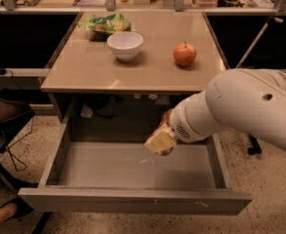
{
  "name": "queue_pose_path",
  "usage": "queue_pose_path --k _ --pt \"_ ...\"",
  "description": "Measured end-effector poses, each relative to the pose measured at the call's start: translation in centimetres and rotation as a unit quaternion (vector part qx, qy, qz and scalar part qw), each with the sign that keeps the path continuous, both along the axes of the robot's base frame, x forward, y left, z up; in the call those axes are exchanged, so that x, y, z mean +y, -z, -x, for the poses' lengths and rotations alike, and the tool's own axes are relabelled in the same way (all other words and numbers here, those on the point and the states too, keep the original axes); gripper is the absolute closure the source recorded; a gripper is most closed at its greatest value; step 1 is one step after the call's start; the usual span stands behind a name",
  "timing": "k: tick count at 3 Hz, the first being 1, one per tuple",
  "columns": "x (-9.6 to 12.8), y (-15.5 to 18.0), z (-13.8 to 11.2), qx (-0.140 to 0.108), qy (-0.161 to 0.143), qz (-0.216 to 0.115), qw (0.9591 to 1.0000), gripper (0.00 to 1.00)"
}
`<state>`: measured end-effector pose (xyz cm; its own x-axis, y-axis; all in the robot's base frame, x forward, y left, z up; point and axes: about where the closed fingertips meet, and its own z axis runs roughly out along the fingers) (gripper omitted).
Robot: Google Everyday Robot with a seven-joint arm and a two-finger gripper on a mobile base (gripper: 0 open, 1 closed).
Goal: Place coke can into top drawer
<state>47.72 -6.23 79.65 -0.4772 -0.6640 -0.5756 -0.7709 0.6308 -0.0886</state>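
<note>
The robot's gripper will let go of the coke can near the middle of the top drawer's bare grey bottom (154,151).
The top drawer (108,172) stands pulled fully open under the tan table, and its scuffed grey bottom is bare. My gripper (160,140) hangs over the drawer's right half, well above the bottom, at the end of the big white arm (240,108). It is shut on the coke can (166,117). Only a red sliver of the can shows behind the tan fingers.
On the tan tabletop (84,67) stand a white bowl (125,45), a red apple (184,54) and a green snack bag (106,22). Dark chairs stand at the left and a chair base at the right. The drawer's front panel (132,201) is nearest the camera.
</note>
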Motion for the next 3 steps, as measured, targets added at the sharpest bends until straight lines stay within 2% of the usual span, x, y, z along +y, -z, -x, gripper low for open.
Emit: queue_pose_path --k 1,2,3 --pt "0.0 0.0 0.0 0.000 0.000 0.000 1.0000 1.00" --pt "1.1 2.2 -0.3 0.007 -0.006 -0.006 0.9999 1.00" --pt "1.8 8.0 -2.1 0.033 0.002 -0.018 0.9993 1.00"
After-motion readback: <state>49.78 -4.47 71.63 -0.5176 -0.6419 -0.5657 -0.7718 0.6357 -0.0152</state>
